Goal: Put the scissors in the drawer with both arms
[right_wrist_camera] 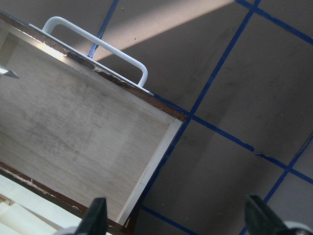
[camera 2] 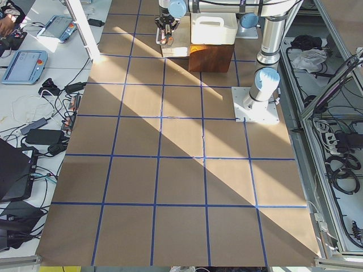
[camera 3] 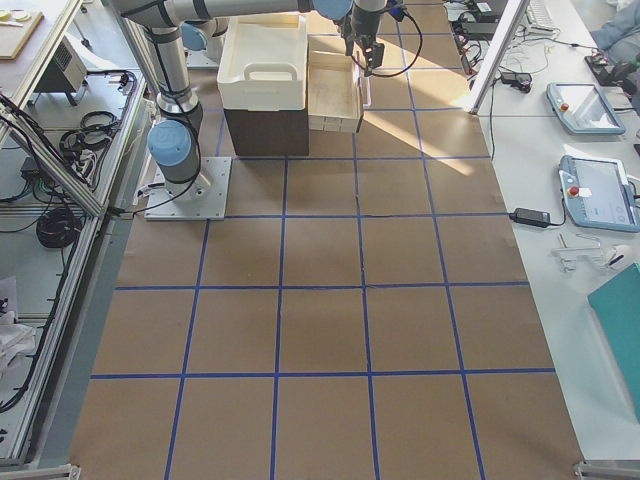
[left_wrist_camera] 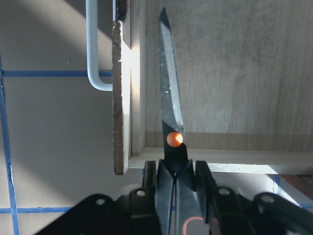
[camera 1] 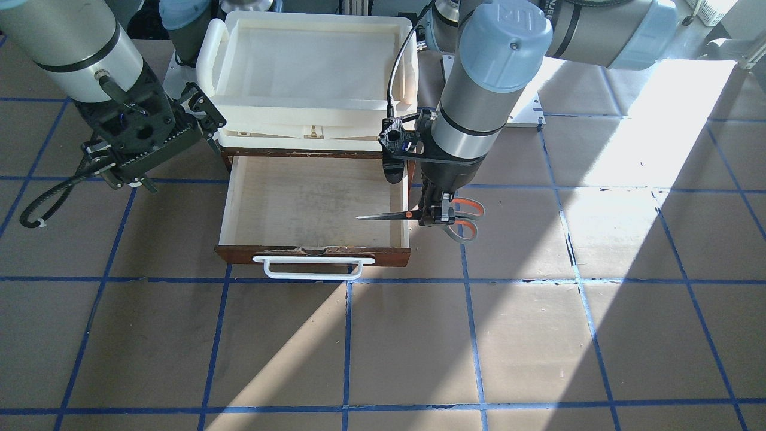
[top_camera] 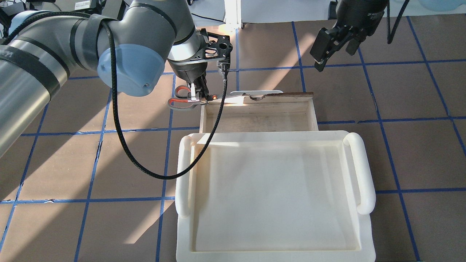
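Observation:
I should use my left gripper to set the scissors, now held level above the drawer's side wall, down on the pale plywood bottom of the drawer [camera 1: 339, 213] [left_wrist_camera: 209, 34] behind the white bar handle.
My left gripper [camera 1: 435, 214] is shut on the scissors [camera 1: 389, 215] just behind the orange pivot. It holds them level above the side wall of the open drawer [camera 1: 317, 254]. The dark blades reach over the pale plywood interior [left_wrist_camera: 234, 73], and the grey and orange handles [top_camera: 180, 102] stay outside the wall. In the left wrist view the scissors [left_wrist_camera: 168, 98] point along the drawer front with its white bar handle [left_wrist_camera: 93, 49]. My right gripper [top_camera: 322, 54] is open and empty. It hangs above the table beside the drawer's other end [right_wrist_camera: 73, 127].
A cream plastic tray [top_camera: 273, 189] sits on top of the cabinet behind the open drawer. The left arm's black cable [top_camera: 120, 138] loops down beside the tray. The brown table has blue tape grid lines [camera 1: 347, 347].

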Controlling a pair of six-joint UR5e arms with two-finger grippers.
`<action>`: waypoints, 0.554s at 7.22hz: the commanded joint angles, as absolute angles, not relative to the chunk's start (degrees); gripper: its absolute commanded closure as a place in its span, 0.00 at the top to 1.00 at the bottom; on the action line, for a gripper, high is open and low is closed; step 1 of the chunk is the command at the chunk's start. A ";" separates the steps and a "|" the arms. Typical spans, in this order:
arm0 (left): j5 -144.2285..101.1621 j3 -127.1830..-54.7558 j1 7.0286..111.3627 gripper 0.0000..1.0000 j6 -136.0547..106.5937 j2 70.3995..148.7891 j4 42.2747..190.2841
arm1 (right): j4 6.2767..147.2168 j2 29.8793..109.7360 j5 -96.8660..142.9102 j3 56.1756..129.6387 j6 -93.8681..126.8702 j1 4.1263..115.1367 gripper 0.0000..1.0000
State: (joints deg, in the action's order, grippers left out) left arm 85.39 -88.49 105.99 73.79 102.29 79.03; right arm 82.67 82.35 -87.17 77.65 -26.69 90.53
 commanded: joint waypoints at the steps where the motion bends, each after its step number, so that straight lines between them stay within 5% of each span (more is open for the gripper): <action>1: 85.25 -90.17 110.19 0.00 70.76 102.74 78.49 | 83.49 82.27 -87.28 77.70 -19.45 90.44 1.00; 4: 84.29 -90.53 112.14 0.00 71.10 104.67 76.82 | 84.02 82.09 -87.10 77.70 -13.89 90.35 1.00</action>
